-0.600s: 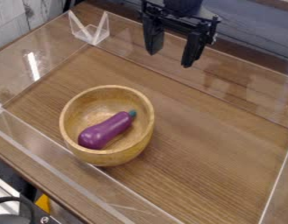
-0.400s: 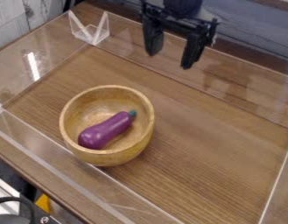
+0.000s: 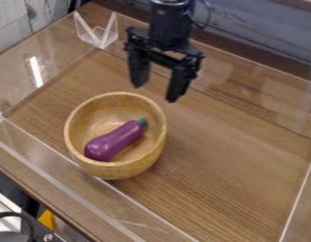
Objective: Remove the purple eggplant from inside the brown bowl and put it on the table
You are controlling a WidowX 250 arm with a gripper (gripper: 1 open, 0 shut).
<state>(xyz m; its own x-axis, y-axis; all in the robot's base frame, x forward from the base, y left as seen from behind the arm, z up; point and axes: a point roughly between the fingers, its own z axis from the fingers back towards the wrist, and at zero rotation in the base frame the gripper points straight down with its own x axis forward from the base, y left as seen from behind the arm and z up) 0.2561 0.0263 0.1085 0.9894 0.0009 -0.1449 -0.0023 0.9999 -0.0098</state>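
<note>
I will next lower my gripper into the brown bowl and close it on the stem end (image 3: 131, 129) of the purple eggplant.
A glossy purple eggplant (image 3: 114, 140) with a dark green stem cap lies inside the round light-brown bowl (image 3: 82, 114) at the left of the wood-grain table (image 3: 233, 151). My black gripper (image 3: 158, 82) hangs pointing down just above and behind the bowl's far right rim. Its fingers are spread open with nothing between them, and it touches neither bowl nor eggplant.
Clear acrylic walls (image 3: 69, 203) ring the tabletop, with a folded clear piece (image 3: 97, 30) at the back left corner. Bare wood stretches to the right of the bowl.
The gripper has moved from the back edge of the table toward the bowl, coming lower and to the left. Its jaws stay open. Bowl and eggplant have not moved.
</note>
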